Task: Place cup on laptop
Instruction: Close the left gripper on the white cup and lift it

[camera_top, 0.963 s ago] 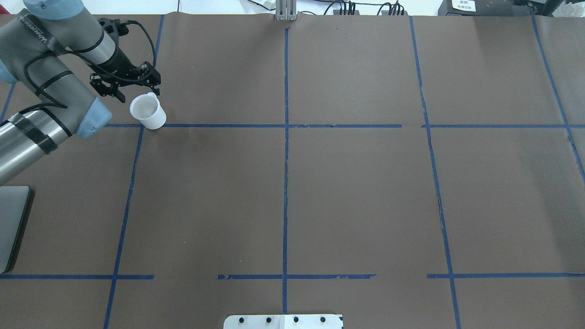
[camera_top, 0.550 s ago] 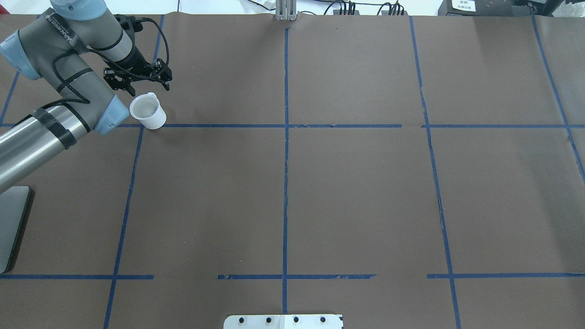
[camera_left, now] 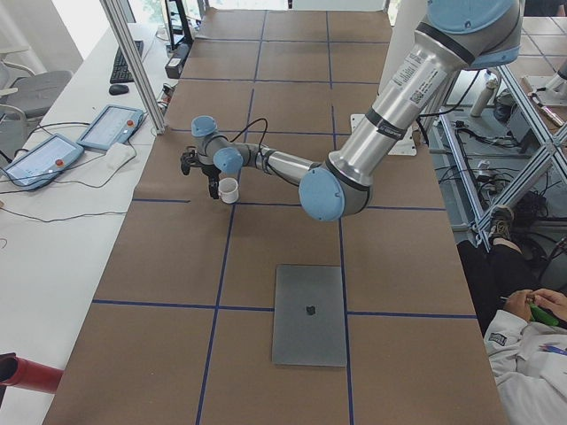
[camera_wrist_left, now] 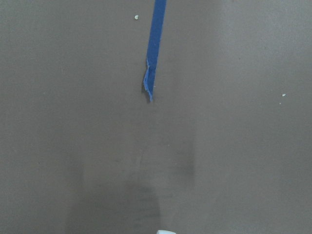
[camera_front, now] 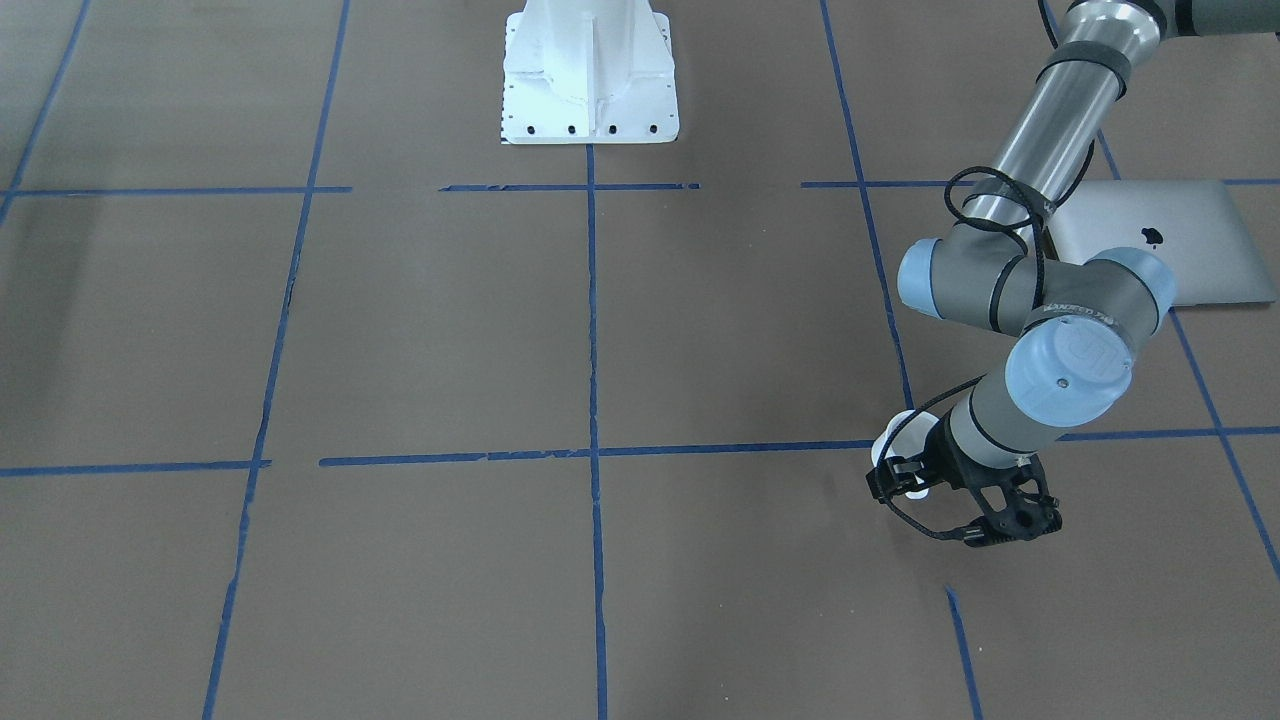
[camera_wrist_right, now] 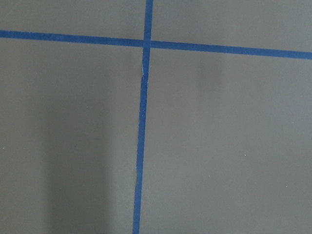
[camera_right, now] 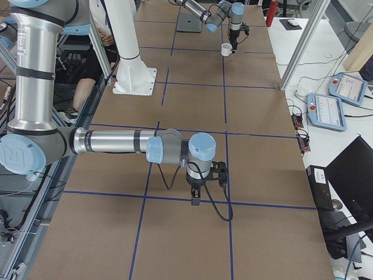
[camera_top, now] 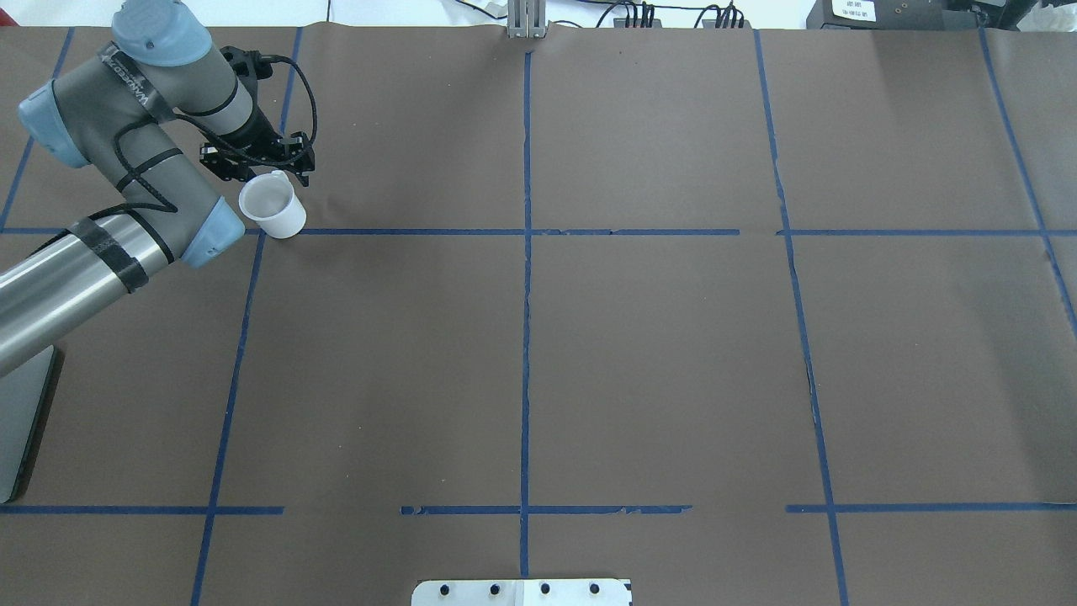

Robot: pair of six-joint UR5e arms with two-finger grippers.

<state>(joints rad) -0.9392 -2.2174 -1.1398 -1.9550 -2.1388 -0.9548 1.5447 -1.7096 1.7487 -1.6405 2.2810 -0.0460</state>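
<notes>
The white cup will be set free by my left gripper, which is to let go of it on the dark logo of the closed silver-grey laptop [camera_front: 1148, 235].
The small white cup [camera_top: 271, 207] stands upright on the brown paper at the far left, its loop handle on the far side. My left gripper [camera_top: 259, 167] is open and empty just beyond the cup's rim, by the handle, and I cannot tell if it touches. In the front-facing view the cup [camera_front: 889, 449] is mostly hidden behind this gripper [camera_front: 952, 510]. The silver-grey laptop [camera_front: 1180, 240] lies closed and flat near the robot's left side, partly under the arm; only its edge [camera_top: 18, 421] shows overhead. My right gripper [camera_right: 198, 195] shows only in the exterior right view, empty above the table, and I cannot tell whether it is open or closed.
Blue tape lines divide the brown paper-covered table [camera_top: 656, 353]. The white robot base [camera_front: 588, 70] stands at the table's robot-side edge. Tablets and cables [camera_left: 80, 142] lie beyond the far edge. A seated person [camera_left: 523, 345] is beside the table.
My left gripper has moved down and a little nearer the cup, close behind its rim by the handle. The cup has not moved.
</notes>
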